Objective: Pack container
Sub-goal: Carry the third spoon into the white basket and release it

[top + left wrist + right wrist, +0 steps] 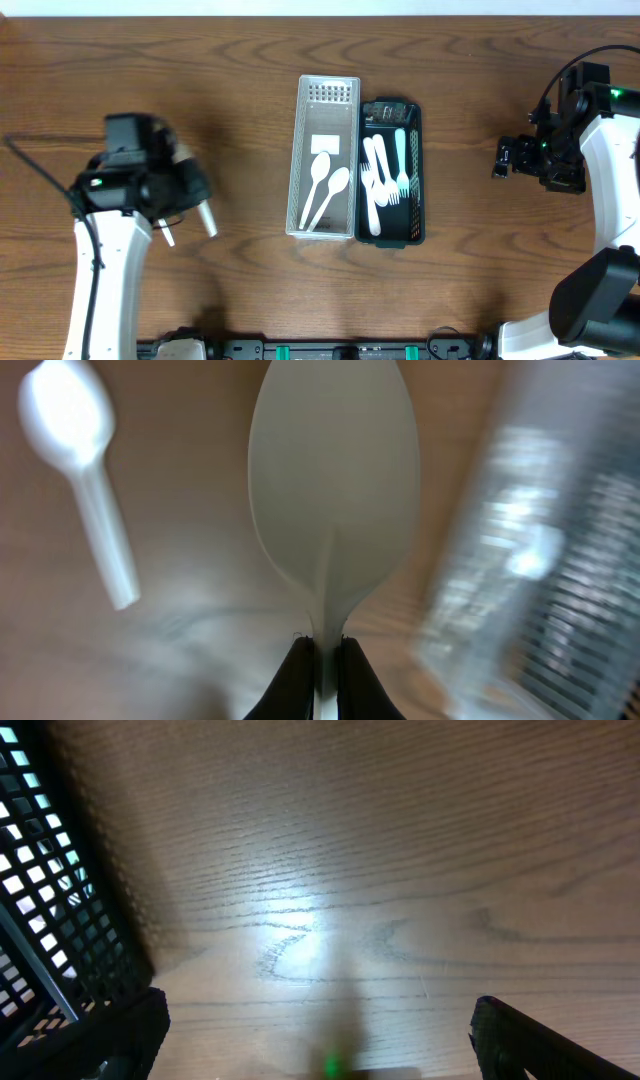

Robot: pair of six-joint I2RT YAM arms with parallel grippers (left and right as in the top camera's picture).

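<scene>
Next, I let go of the white plastic spoon with my left gripper among the white spoons inside the white basket [330, 194]. The spoon is still held above the table.
My left gripper [322, 645] is shut on the handle of a white plastic spoon [333, 490], held above the table with the bowl pointing away from the camera. In the overhead view the left gripper [193, 198] is left of the white basket [327, 92], which holds two white spoons [326, 192]. The white basket shows blurred at the right of the left wrist view [545, 560]. Another white spoon [80, 460] lies on the table. My right gripper [320, 1010] is open and empty over bare wood, at the far right in the overhead view [503, 158].
A black mesh basket [416, 170] with several white forks and other white cutlery [383, 180] stands against the white basket's right side. Its corner shows in the right wrist view [55, 920]. The table's far edge runs along the top.
</scene>
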